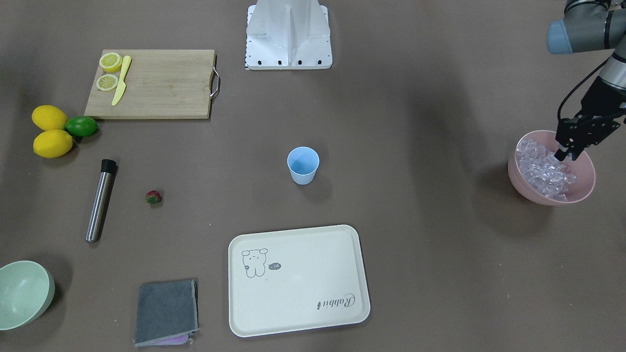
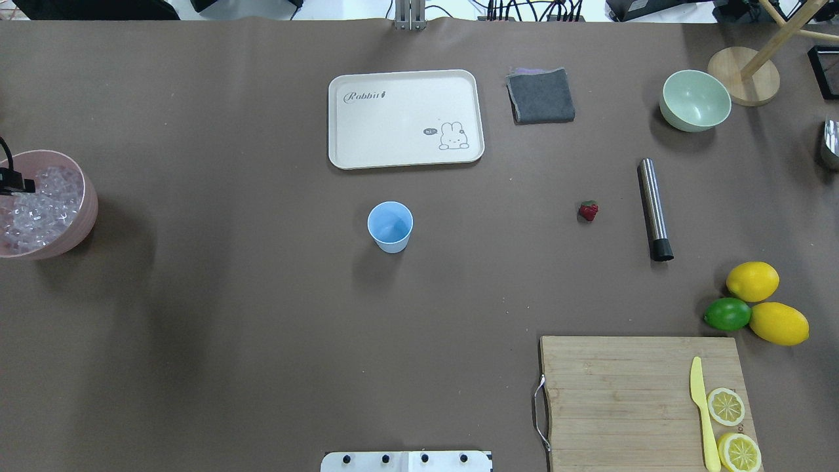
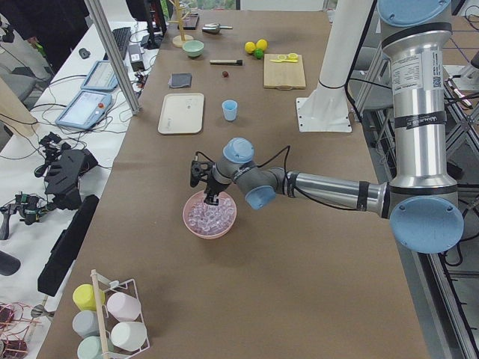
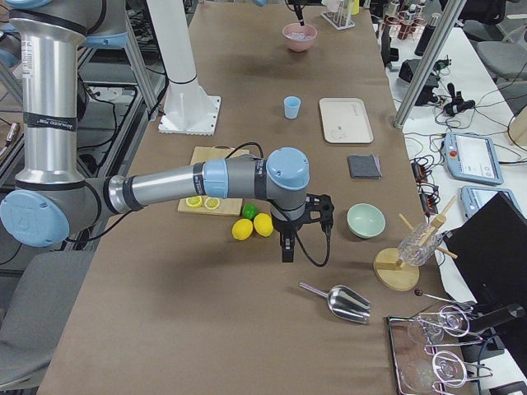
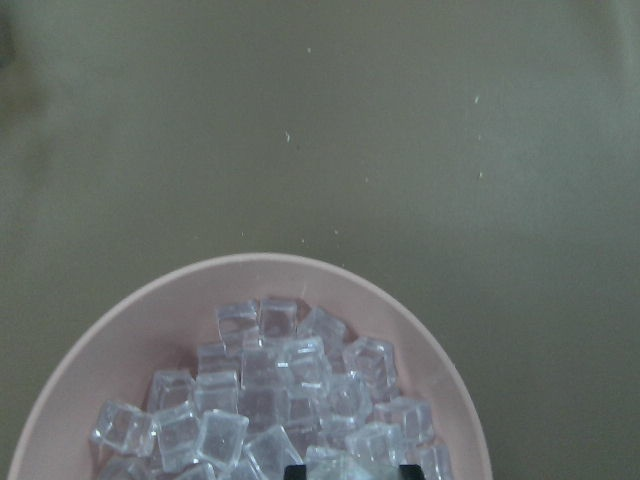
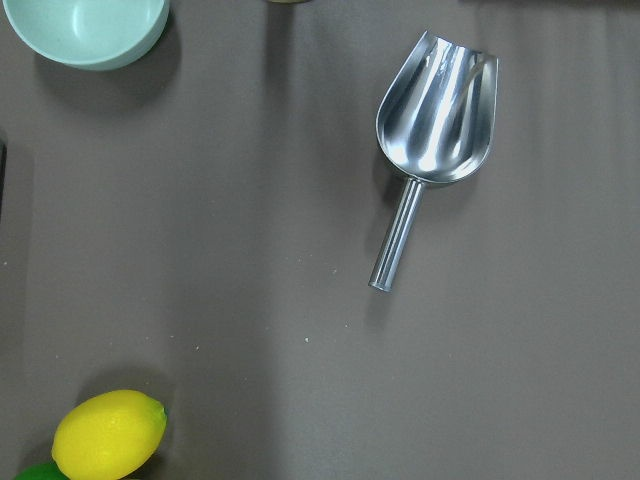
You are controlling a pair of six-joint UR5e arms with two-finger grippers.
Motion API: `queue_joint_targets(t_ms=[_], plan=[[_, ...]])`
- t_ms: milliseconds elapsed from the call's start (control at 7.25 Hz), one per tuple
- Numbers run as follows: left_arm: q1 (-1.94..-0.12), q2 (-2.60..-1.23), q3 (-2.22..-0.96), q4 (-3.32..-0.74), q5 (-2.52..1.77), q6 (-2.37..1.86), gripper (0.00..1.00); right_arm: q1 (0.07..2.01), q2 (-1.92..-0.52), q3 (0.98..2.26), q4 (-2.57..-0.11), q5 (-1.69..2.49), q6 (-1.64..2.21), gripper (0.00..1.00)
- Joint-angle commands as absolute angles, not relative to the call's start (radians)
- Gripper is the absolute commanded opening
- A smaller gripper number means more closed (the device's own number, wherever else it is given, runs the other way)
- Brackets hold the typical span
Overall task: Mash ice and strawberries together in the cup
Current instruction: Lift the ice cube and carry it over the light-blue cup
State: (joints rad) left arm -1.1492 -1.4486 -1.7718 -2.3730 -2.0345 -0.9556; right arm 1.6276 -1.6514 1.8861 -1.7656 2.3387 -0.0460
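Note:
My left gripper is going to release the ice cube inside the light-blue cup (image 1: 303, 164) that stands in the middle of the table, near the cream tray.
The light-blue cup (image 1: 303, 166) stands upright mid-table with nothing showing inside it. A small red strawberry (image 1: 153, 197) lies on the table between the cup and a steel rod. The ice (image 1: 540, 171) is heaped in a pink bowl (image 1: 584, 183) at the table's end on my left. My left gripper (image 1: 562, 156) points down into that heap. In the left wrist view its fingertips (image 5: 295, 468) stand about one cube apart with a cube filling the gap. My right gripper (image 4: 286, 251) hangs over the table near the lemons. I cannot tell whether it is open or shut.
A steel rod with a black tip (image 1: 99, 200) lies near the strawberry. A cream tray (image 1: 298, 278), a grey cloth (image 1: 166, 311) and a pale green bowl (image 1: 22, 293) sit along the far side. A cutting board (image 1: 166, 83) holds lemon halves and a yellow knife. A metal scoop (image 6: 435, 110) lies below my right wrist.

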Motion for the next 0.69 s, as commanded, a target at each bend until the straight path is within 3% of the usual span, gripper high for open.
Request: queue_joint_targets(t_ms=[0,276,551], plan=[[-1.221,-1.508,-1.776,-2.368,-2.039,-0.924,0.0,1.628,-1.652,1.884,-1.766,2.338,-0.046,1.0],[-1.189,-1.627,-1.814,-2.375,-2.074,-1.06,0.0,1.628,-1.654,1.882,-1.766,2.338,-0.045,1.0],[-1.029,-1.777,-1.88,-2.372,-2.085,-1.372,0.0,1.628,-1.652,1.882,-1.766,2.336,-0.044,1.0]])
